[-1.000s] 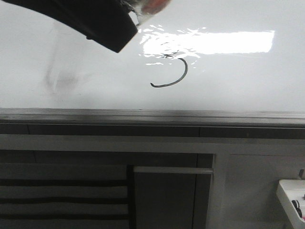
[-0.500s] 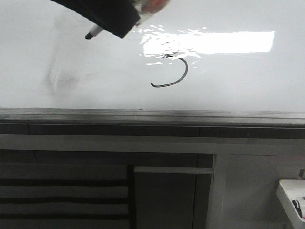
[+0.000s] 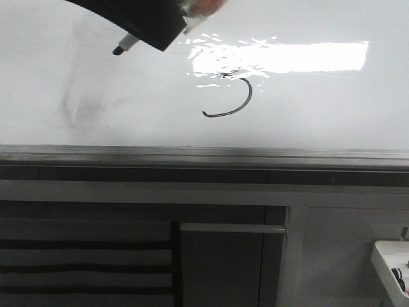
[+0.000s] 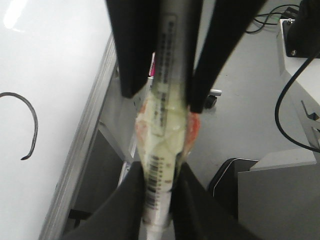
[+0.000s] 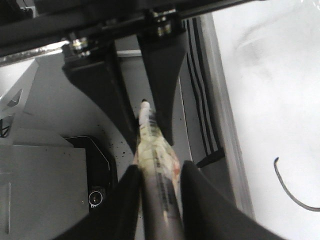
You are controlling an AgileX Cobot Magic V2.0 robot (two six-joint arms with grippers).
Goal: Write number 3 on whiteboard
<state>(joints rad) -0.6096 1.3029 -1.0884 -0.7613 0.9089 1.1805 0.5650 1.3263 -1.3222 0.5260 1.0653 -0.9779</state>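
Next, my left gripper releases the marker on the bare whiteboard (image 3: 44, 46) beyond the grey smudge, well away from the number 3.
The whiteboard (image 3: 332, 109) fills the upper front view. On it is the number 3 (image 3: 238, 102), only a thin dark hook under the bright reflection, also visible in the wrist views (image 4: 31, 125) (image 5: 292, 192). A tape-wrapped marker (image 4: 162, 125) runs between both grippers. My left gripper (image 4: 159, 171) is shut on its white end and my right gripper (image 5: 159, 169) is shut on its grey barrel. In the front view dark fingers (image 3: 150, 25) sit at the top left, and the marker tip (image 3: 119, 50) pokes out off the stroke.
The board's grey metal frame (image 3: 192, 155) runs along its near edge. Below it stand a striped panel (image 3: 83, 262) and a cabinet door (image 3: 223, 268). A white tray (image 3: 391, 262) is at the lower right. Cables (image 4: 290, 100) and a black bin (image 4: 227, 175) lie on the floor.
The dark fingers in the front view have drawn up and back, so the marker tip now shows beside them. The stroke on the board is unchanged.
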